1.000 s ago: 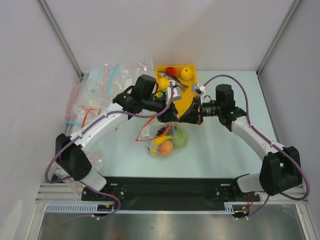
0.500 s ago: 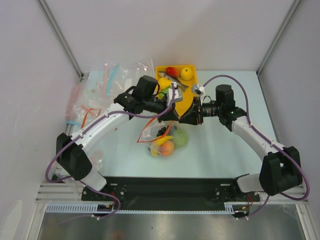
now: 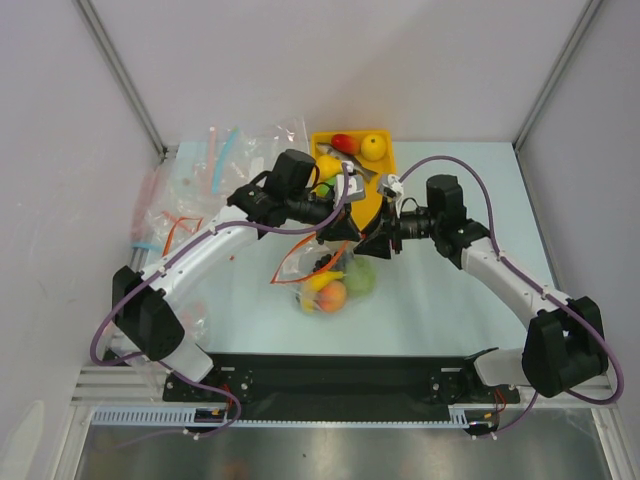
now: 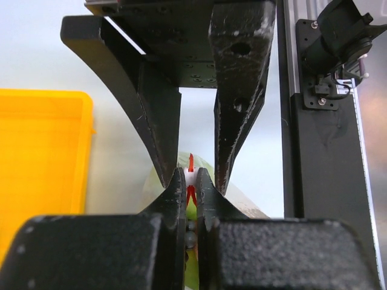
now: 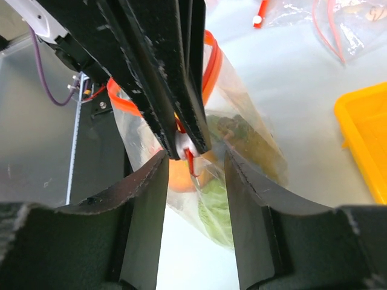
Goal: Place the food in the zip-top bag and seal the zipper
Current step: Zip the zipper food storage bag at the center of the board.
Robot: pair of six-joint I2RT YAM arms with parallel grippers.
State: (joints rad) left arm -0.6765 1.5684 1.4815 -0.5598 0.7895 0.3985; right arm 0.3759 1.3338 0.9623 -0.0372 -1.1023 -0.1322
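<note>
A short end of the red zipper sticks past the slider in the robot's left gripper, so next the right gripper pinches that zipper end [image 5: 191, 164] before the slider moves.
The zip-top bag [image 3: 330, 282] lies mid-table and holds the peach [image 3: 333, 296], the round green fruit [image 3: 360, 277], the banana [image 3: 318, 283] and the grapes [image 3: 325, 262]. My left gripper [image 3: 347, 232] is shut on the white slider of the red zipper [image 4: 191, 177], lifting that end of the bag. My right gripper [image 3: 363, 245] is open, its fingers [image 4: 237, 115] standing either side of the left fingertips and the slider [image 5: 185, 145]. The red zipper strip [image 5: 211, 54] curves away behind them. The peach [image 5: 181, 176] and green fruit [image 5: 216, 199] show through the plastic.
A yellow tray [image 3: 362, 202] behind the grippers holds a red and a yellow toy. Several clear pouches [image 3: 180, 205] with red and blue strips lie at the back left. Grey walls close in the table's sides and back.
My right arm has barely moved and its open gripper now straddles the left gripper's tips. The left gripper has closed on the slider, and the bag has barely shifted.
</note>
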